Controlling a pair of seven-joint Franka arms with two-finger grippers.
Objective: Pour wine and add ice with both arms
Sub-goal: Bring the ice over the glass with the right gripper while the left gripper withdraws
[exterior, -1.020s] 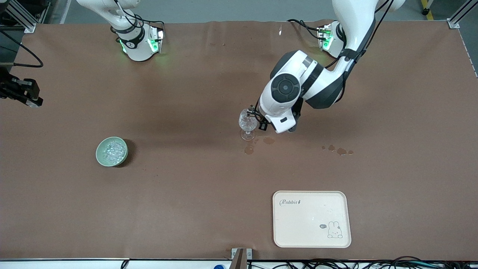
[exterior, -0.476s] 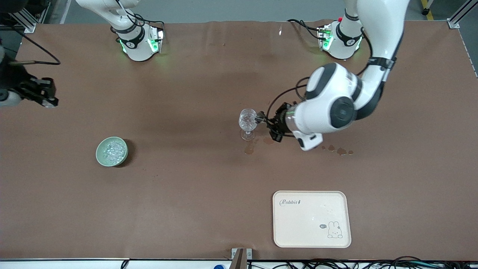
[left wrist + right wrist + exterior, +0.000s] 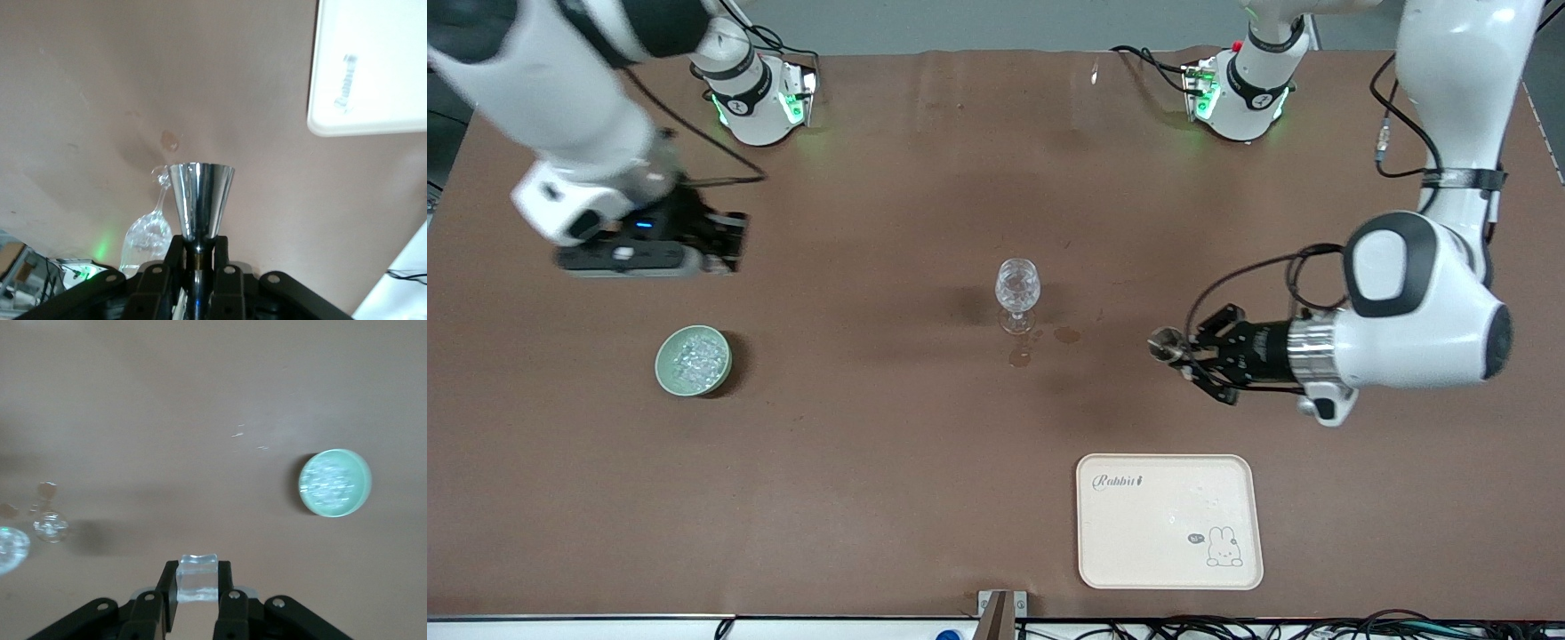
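Next, my right gripper releases the clear ice cube, now held over bare table, inside the stemmed wine glass [image 3: 1018, 288] [image 3: 11, 549] that stands in the middle of the table.
A clear stemmed wine glass [image 3: 1017, 289] stands upright mid-table. My left gripper [image 3: 1178, 349] is shut on a small silvery jigger [image 3: 1163, 345], held level over bare table between the glass and the left arm's end. In the left wrist view the jigger [image 3: 200, 200] sits clamped at its waist in the gripper [image 3: 199, 250]; no wine shows in it. My right gripper [image 3: 727, 238] hangs over bare table toward the right arm's end, shut on a clear ice cube [image 3: 197, 579]. A pale green bowl [image 3: 693, 359] holds a heap of ice [image 3: 696, 356].
A cream tray [image 3: 1165, 533] with a rabbit print lies near the front camera edge, toward the left arm's end. Dark wet stains [image 3: 1021, 356] lie beside the glass's foot. The right wrist view shows the bowl [image 3: 333, 483] and the glass [image 3: 50, 527].
My left gripper has drawn away from the glass toward the left arm's end, carrying the jigger. My right gripper has swung in from the table's edge toward the middle.
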